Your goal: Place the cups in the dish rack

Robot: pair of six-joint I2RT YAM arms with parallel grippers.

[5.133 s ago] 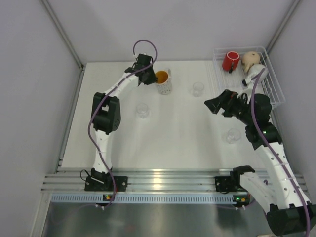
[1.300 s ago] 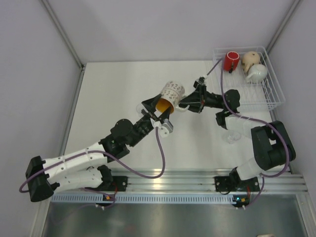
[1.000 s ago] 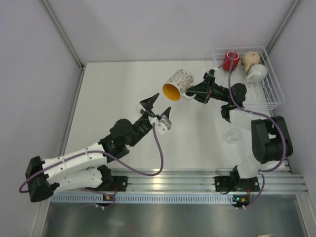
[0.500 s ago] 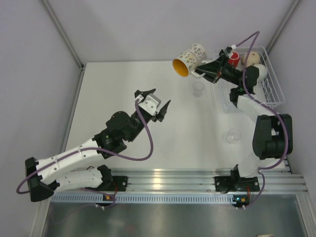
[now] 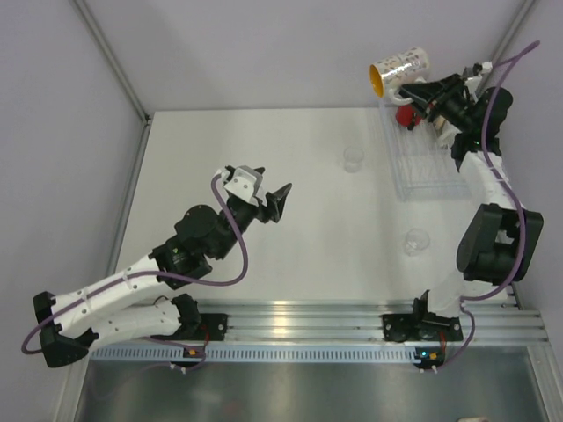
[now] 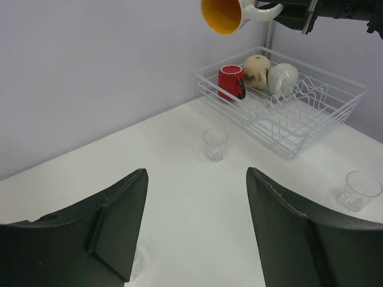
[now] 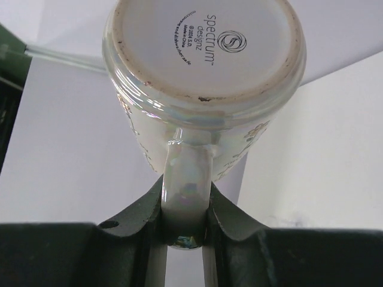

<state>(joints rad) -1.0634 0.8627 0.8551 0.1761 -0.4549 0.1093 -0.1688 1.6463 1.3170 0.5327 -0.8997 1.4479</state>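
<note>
Next, my right gripper lets go of the speckled white mug in the dish rack (image 5: 408, 135), just in front of the red cup.
My right gripper (image 7: 185, 210) is shut on the handle of the speckled white mug (image 7: 203, 54). The mug, orange inside (image 6: 224, 13), hangs on its side in the air above the back left corner of the white wire dish rack (image 5: 427, 176). A red cup (image 6: 230, 82), a beige mug (image 6: 257, 69) and a white mug (image 6: 281, 78) lie in the rack (image 6: 311, 122). Clear tumblers stand on the table at mid back (image 5: 354, 158) and front right (image 5: 415, 241). A third tumbler (image 6: 136, 263) shows beside my left finger. My left gripper (image 5: 262, 192) hangs open and holds nothing.
White walls close the table at the back and both sides. The right arm (image 5: 479, 167) stretches up over the rack's right half. The left arm (image 5: 176, 255) lies diagonally across the front left of the table.
The right gripper carried the speckled mug up and to the right, from mid-table to above the rack. The left arm drew back to the left, its gripper now open.
</note>
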